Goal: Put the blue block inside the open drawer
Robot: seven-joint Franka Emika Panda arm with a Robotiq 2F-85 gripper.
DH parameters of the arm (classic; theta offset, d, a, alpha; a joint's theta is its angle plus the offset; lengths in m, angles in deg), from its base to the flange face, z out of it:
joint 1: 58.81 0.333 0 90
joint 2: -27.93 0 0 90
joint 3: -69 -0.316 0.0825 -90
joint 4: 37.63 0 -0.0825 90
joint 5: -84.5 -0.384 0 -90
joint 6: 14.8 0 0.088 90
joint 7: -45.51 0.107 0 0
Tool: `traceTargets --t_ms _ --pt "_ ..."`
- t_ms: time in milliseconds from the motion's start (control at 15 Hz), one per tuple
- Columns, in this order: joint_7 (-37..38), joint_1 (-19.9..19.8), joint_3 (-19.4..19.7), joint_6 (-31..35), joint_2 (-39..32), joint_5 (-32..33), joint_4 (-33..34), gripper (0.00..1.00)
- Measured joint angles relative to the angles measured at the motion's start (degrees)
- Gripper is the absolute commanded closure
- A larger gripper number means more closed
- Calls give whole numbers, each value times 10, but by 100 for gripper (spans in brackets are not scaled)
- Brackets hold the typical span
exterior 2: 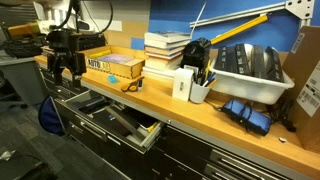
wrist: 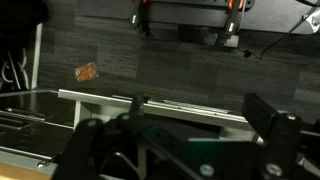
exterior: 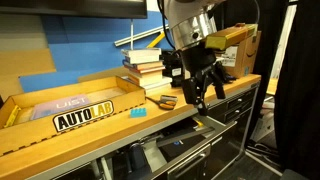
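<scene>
The robot's gripper needs to next go to the benchtop by the AUTOLAB tray and close across the long sides of the blue block (exterior: 138,113).
The blue block (exterior: 138,112) is a tiny cyan toy brick lying on the wooden benchtop, just in front of the AUTOLAB tray. I cannot make it out in the wrist view. The open drawer (exterior: 188,143) (exterior 2: 116,121) is dark metal and is pulled out below the bench's front edge. Its rim also shows in the wrist view (wrist: 150,104). My gripper (exterior: 201,97) (exterior 2: 63,68) hangs at the bench's front edge above the drawer, well away from the block. Its fingers (wrist: 190,135) are spread apart with nothing between them.
The AUTOLAB tray (exterior: 85,112) (exterior 2: 108,66) sits on the bench. A stack of books (exterior: 145,65) (exterior 2: 165,50), a pen holder (exterior 2: 198,85) and a white bin (exterior 2: 245,75) stand further along. A pair of scissors with orange handles (exterior: 165,100) lies near the block. An orange scrap (wrist: 86,71) lies on the floor.
</scene>
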Motion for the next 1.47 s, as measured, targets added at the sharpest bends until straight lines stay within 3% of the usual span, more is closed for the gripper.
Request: traceTargets --t_ms 467,667,1000,1467 --pt "0 1 2 4 -1 1 4 0" --pt "0 1 11 68 -28 5 21 0" --pt "-2 2 19 170 -152 5 119 0" --pt "-3 17 19 197 -320 -6 274 0"
